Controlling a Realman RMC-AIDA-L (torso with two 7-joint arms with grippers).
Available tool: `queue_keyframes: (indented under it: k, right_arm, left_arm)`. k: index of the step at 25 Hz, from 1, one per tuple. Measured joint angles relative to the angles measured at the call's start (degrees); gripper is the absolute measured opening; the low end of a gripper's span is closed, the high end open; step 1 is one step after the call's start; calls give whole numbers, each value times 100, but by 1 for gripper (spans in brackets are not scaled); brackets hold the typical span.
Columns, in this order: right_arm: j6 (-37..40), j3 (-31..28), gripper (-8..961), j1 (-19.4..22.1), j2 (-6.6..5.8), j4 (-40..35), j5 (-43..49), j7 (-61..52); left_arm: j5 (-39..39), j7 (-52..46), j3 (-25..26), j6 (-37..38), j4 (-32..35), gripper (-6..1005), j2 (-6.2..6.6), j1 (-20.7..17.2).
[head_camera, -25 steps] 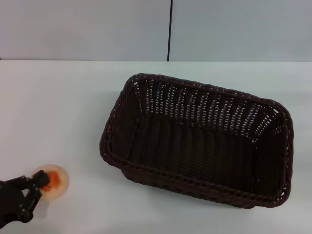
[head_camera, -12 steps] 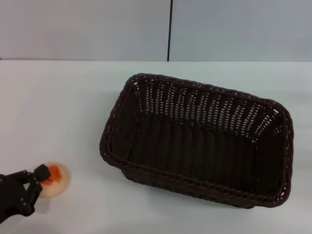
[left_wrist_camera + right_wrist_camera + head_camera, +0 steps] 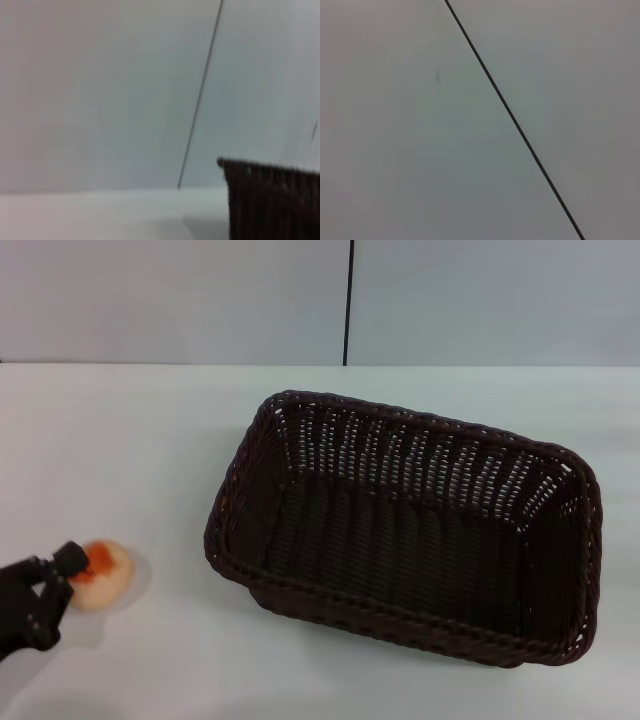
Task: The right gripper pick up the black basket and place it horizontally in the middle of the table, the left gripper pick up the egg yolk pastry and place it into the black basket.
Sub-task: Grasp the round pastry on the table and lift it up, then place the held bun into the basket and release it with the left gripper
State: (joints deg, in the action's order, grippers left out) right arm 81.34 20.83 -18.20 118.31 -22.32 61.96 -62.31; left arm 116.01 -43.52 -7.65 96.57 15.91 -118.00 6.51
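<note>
Next, my left gripper lets go of the egg yolk pastry inside the black basket, in the front corner (image 3: 291, 556) nearest that gripper.
The black basket (image 3: 400, 530) lies empty and lengthwise across the middle-right of the white table (image 3: 120, 440); its end wall also shows in the left wrist view (image 3: 272, 200). My left gripper (image 3: 78, 575) is at the front left corner, shut on the egg yolk pastry (image 3: 105, 575), a small cream bun with an orange-red centre. The pastry is held slightly above the table, with a faint shadow beside it. It is well to the left of the basket. My right gripper is out of view; its wrist view shows only a wall.
A grey wall with a dark vertical seam (image 3: 348, 300) stands behind the table's far edge. White tabletop lies between the pastry and the basket's left rim (image 3: 225, 510).
My left gripper has closed on the pastry and lifted it; both have moved up and slightly back from where the pastry lay on the table. The basket has not moved.
</note>
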Motion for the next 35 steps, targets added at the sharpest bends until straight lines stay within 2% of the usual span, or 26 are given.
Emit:
queue_keyframes:
  k: [2, 6, 10, 11, 12, 13, 14, 15, 16, 19, 21, 22, 28, 35]
  right_arm:
    - [-12, 0, 578, 0, -2, 0, -1, 0]
    - [-14, 0, 578, 0, -2, 0, -1, 0]
    - [-14, 15, 578, 0, 18, 6, -1, 0]
    - [-14, 21, 578, 0, 23, 21, -1, 0]
    - [-14, 21, 578, 0, 23, 21, -1, 0]
    - [-14, 17, 578, -5, 24, 45, -1, 0]
    - [-14, 12, 578, -14, 24, 73, -1, 0]
    - [-14, 10, 578, -27, 23, 118, 0, 0]
    - [-14, 6, 578, -39, 17, 158, 2, 1]
    - [-14, 4, 578, -66, 7, 227, 13, 10]
    - [-14, 2, 578, -69, 7, 242, 13, 41]
    - [-14, 2, 578, -70, 8, 256, 13, 73]
    - [-34, 0, 578, -93, 14, 375, 12, 279]
    - [-87, 3, 578, -200, 5, 452, 12, 369]
  left_arm:
    - [0, 0, 0, 0, 0, 10, 0, 0]
    - [-658, -206, 303, 488, -285, 10, 3, 145]
    - [-658, -206, 303, 488, -285, 8, 3, 145]
    - [-844, -371, 519, 945, -656, 7, 4, 514]
    - [-844, -371, 519, 945, -656, 7, 4, 514]
    - [-731, -399, 447, 1094, -992, 6, -6, 935]
    - [-731, -399, 447, 1094, -992, 6, -6, 935]
    - [-675, -401, 396, 1103, -1080, 6, -14, 1066]
    - [-527, -398, 138, 1061, -1213, 6, -41, 1420]
    - [-494, -391, -57, 1018, -1264, 6, -45, 1588]
    - [-482, -379, -613, 828, -1258, 7, -47, 1856]
    - [-482, -379, -613, 828, -1258, 7, -47, 1856]
    - [-481, -330, -1508, 360, -1078, 9, -49, 2000]
    - [-437, -379, -1636, 38, -1037, 14, -35, 1965]
